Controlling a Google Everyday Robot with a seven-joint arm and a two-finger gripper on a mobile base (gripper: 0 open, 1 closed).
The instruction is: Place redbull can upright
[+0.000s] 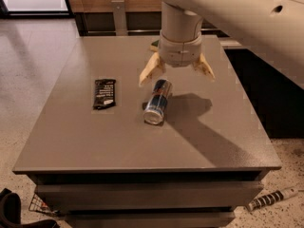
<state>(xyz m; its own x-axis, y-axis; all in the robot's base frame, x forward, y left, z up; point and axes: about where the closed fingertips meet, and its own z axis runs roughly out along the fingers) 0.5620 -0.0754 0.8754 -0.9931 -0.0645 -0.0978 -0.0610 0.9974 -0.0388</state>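
Observation:
The robot's gripper needs to close on the redbull can's far half (161,91), away from the can's silver end that faces the front edge of the table.
The redbull can (157,101) lies on its side in the middle of the grey table (95,137), its silver end facing the front edge. It is blue and silver. My gripper (176,75) hangs just above and behind the can, a little to its right. Its two tan fingers (150,70) are spread wide apart and hold nothing. The can is not touched by them.
A flat black snack-bar wrapper (104,93) lies on the table to the left of the can. A small dark object (154,45) sits behind the gripper. A striped object (270,199) lies on the floor at the right; a dark counter stands right of the table.

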